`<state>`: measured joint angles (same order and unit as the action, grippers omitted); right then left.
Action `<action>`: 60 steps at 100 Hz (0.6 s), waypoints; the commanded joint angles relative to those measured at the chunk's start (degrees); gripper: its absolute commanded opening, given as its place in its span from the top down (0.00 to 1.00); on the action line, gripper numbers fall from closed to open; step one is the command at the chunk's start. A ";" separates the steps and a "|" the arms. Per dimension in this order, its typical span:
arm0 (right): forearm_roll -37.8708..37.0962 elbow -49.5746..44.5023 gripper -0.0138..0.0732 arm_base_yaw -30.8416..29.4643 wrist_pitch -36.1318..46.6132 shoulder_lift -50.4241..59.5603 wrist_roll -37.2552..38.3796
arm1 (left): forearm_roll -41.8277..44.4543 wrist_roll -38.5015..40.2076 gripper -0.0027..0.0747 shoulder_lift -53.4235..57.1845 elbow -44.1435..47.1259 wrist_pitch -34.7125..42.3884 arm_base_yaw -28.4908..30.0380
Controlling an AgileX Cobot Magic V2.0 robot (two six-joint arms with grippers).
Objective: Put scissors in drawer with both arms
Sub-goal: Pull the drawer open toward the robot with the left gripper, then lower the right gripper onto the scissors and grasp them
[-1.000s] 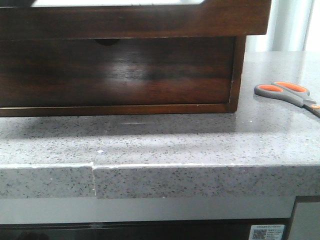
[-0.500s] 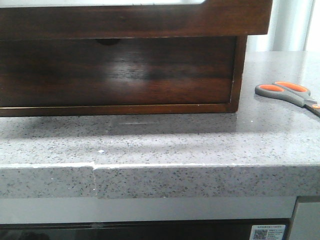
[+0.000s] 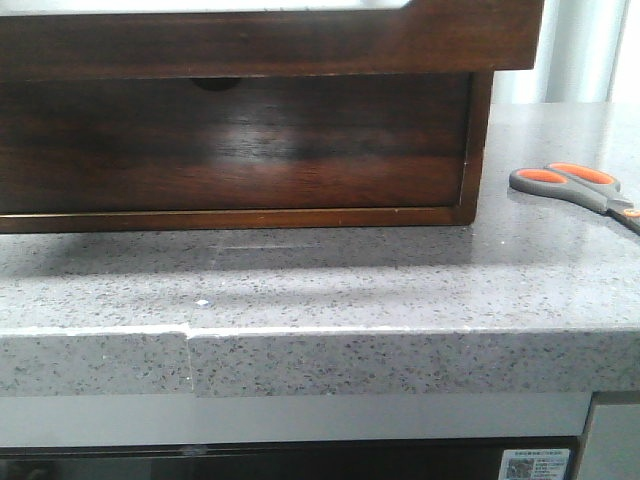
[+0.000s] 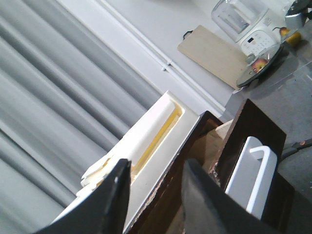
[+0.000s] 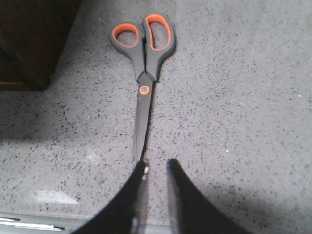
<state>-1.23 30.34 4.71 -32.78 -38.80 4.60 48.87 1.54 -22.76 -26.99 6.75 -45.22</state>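
My right gripper is going to close on the scissors at the base of their grey handles (image 3: 612, 201) (image 5: 146, 76), between the orange-lined loops and the orange screw.
The scissors (image 3: 575, 185) lie flat on the grey speckled counter to the right of the cabinet, with grey handles and orange-lined loops. In the right wrist view the scissors (image 5: 145, 73) point their blade tip at my right gripper (image 5: 157, 165). Its jaws stand a narrow gap apart with only counter between them, and the tip lies beside one finger (image 5: 140, 170). The drawer (image 3: 270, 40) is the upper plain dark wood panel, standing out past the cabinet side. My left gripper (image 4: 156, 180) is open, with its fingers on either side of a dark wood edge (image 4: 195, 141). Neither gripper shows in the front view.
Below the drawer is a second front panel with a half-round notch (image 3: 215, 84). A white tray (image 4: 161, 126) lies beside the wood edge. The counter's front edge (image 3: 320, 335) runs across below. A cutting board (image 4: 214, 53) and a kitchen appliance (image 4: 248, 34) stand at the back.
The upper drawer panel has not moved. The scissors have not moved.
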 commanded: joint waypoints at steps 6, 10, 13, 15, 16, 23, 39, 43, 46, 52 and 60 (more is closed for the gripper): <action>-1.03 6.51 0.48 0.13 0.93 -7.20 -0.45 | -4.94 0.91 0.65 1.24 -1.70 -0.96 -0.41; -1.03 8.10 0.43 0.13 0.24 -9.27 -0.45 | -5.55 0.91 0.65 1.45 -1.70 -1.39 -0.41; -1.03 9.15 0.40 0.13 -0.29 -10.89 -0.45 | -5.77 0.91 0.65 1.45 -1.70 -1.54 -0.41; -1.03 9.97 0.39 0.13 -0.71 -12.10 -0.45 | -6.04 0.91 0.65 1.48 -1.70 -1.54 -0.41; -1.03 10.26 0.39 0.13 -0.84 -12.49 -0.45 | -6.03 0.91 0.65 1.48 -1.70 -1.54 -0.41; -1.03 13.27 0.39 0.13 -2.52 -16.48 -0.45 | -6.62 0.91 0.65 1.48 -1.70 -1.54 -0.41; -1.03 21.13 0.39 0.13 -7.41 -26.00 -0.45 | -6.62 0.91 0.65 1.48 -1.70 -1.54 -0.41; -1.03 23.15 0.39 0.13 -8.69 -28.36 -0.45 | -6.62 0.91 0.65 1.48 -1.70 -1.54 -0.41; -1.03 24.48 0.39 0.13 -9.73 -29.91 -0.45 | -6.62 0.91 0.65 1.48 -1.70 -1.54 -0.41; -1.03 27.28 0.39 0.13 -12.03 -33.16 -0.45 | -6.62 0.91 0.65 1.48 -1.70 -1.54 -0.41; -1.03 30.40 0.39 0.13 -14.64 -36.83 -0.45 | -6.62 0.91 0.65 1.48 -1.70 -1.54 -0.41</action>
<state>-1.23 56.27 4.92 -46.63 -73.45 4.60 43.28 1.57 -20.90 -26.99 2.43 -45.22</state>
